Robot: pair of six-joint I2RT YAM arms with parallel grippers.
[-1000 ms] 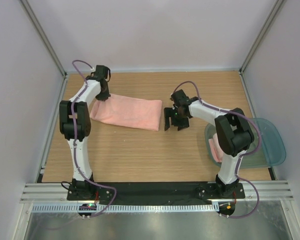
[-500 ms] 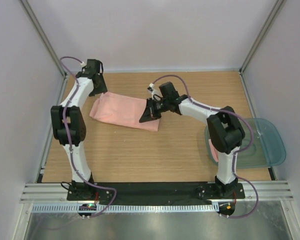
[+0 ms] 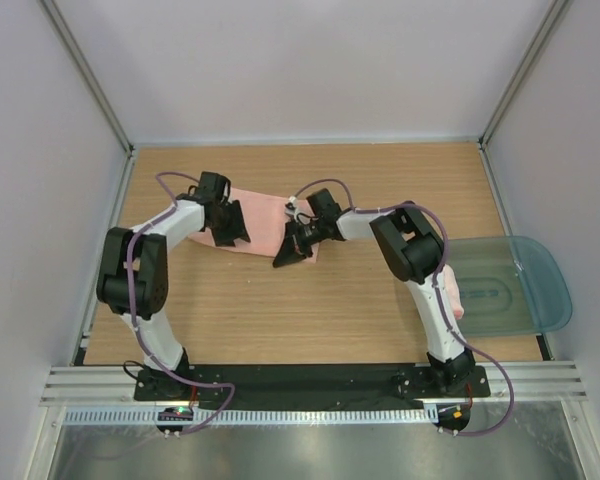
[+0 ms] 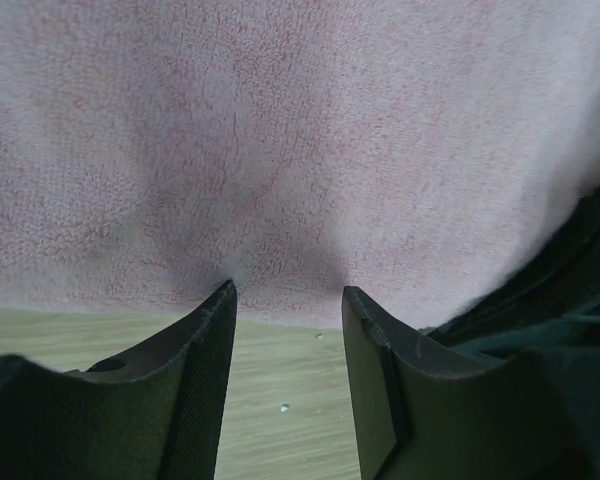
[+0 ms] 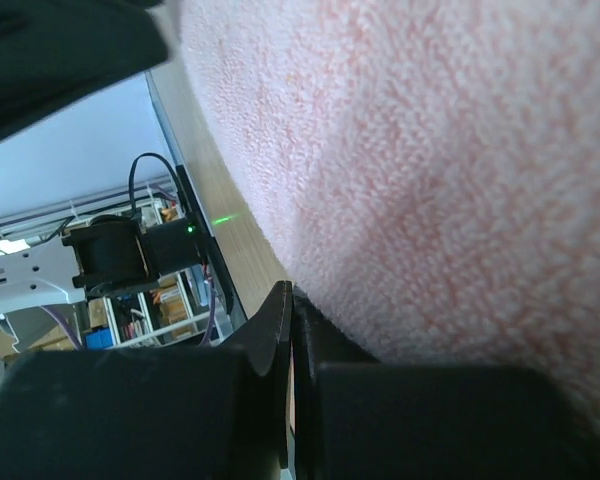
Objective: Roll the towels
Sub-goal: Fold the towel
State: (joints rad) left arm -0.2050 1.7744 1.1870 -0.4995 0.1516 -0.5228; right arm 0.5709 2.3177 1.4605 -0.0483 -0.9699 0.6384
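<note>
Next, I need to close my left gripper on the salmon-pink towel's near corner (image 3: 314,261), tray side.
A salmon-pink towel (image 3: 265,215) lies spread out on the wooden table between my two grippers. My left gripper (image 3: 234,232) is over its left part. In the left wrist view this gripper (image 4: 285,295) is open, and its fingertips (image 4: 220,300) hover above the near edge of the towel (image 4: 300,150), with that edge showing between them. My right gripper (image 3: 286,254) is at the towel's near right corner. In the right wrist view it (image 5: 292,298) is shut, and the towel (image 5: 430,170) lies against the side of one finger. A second pink towel (image 3: 452,300) shows partly beside the right arm.
A translucent teal-grey tray (image 3: 525,290) juts over the table's right edge. White walls and metal posts (image 3: 90,80) close in the back and sides. The black base rail (image 3: 300,378) runs along the near edge.
The left gripper came from the far left corner down onto the towel and opened. The right gripper swung left to the towel's right end and shut. The towel still looks spread out and about as long as before.
</note>
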